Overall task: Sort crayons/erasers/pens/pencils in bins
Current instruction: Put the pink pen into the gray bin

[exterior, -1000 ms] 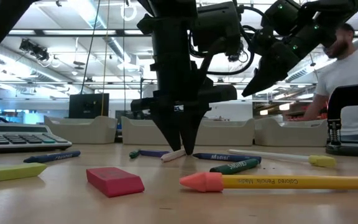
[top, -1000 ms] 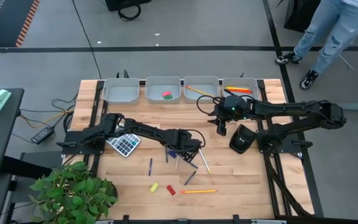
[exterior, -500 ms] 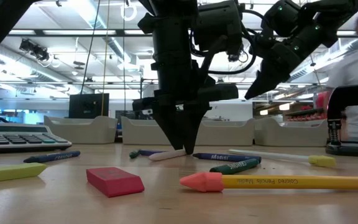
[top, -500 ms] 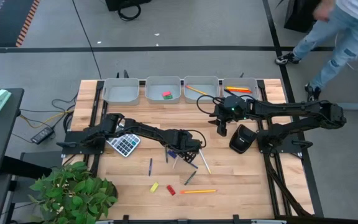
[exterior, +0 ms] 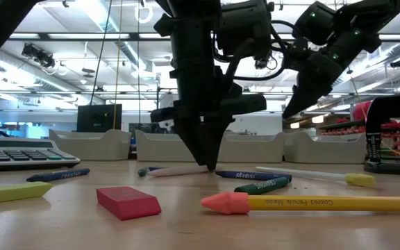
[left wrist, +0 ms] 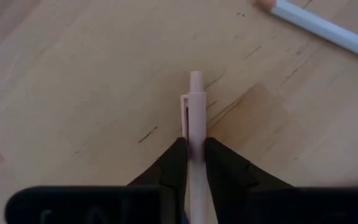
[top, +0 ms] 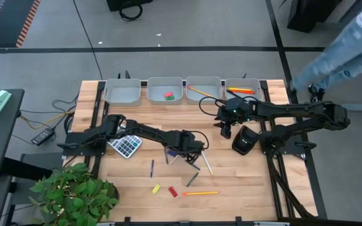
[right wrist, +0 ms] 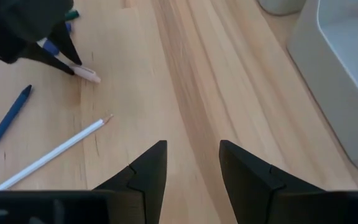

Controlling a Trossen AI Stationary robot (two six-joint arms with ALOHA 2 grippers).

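My left gripper is pinching the pale pink pen too close to its clip end. Next, I open it, back away and grasp the pen nearer its middle (left wrist: 198, 194).
My left gripper (top: 183, 154) stands at mid-table, fingers pointing down (exterior: 210, 164), shut on a pale pink pen (exterior: 178, 169). My right gripper (top: 225, 130) hangs open above the table, before the bins (exterior: 298, 104), and touches nothing. Four light-grey bins line the far edge (top: 123, 91) (top: 165, 90) (top: 204, 88) (top: 242, 86). Green and red erasers (top: 168, 96) lie in the second, a pencil (top: 200, 91) in the third. On the table lie a yellow eraser (top: 156, 188), a red eraser (exterior: 128, 201), an orange pencil (exterior: 304, 203) and a white pencil (right wrist: 55, 152). My left gripper pinches the pen's barrel (left wrist: 195, 146) between its two fingers, just behind the clip. It comes from above, pointing down, and the clip end (left wrist: 195, 93) sticks out past the fingertips. The pen lies about level at the table's surface (exterior: 165, 170).
Blue (top: 152, 167) and green (top: 192, 179) crayons lie around my left gripper. A grey calculator (top: 125, 145) sits near the left edge and a black device (top: 244, 139) near the right. A potted plant (top: 74, 191) stands at the near left corner. A person (top: 351, 44) passes beyond the table.
The pen in my left gripper has swung about: a second ago it pointed toward the low camera and looked short, now it lies level and stretched across that view. My left gripper has stayed over the same spot. My right gripper has drifted a little toward the right edge.
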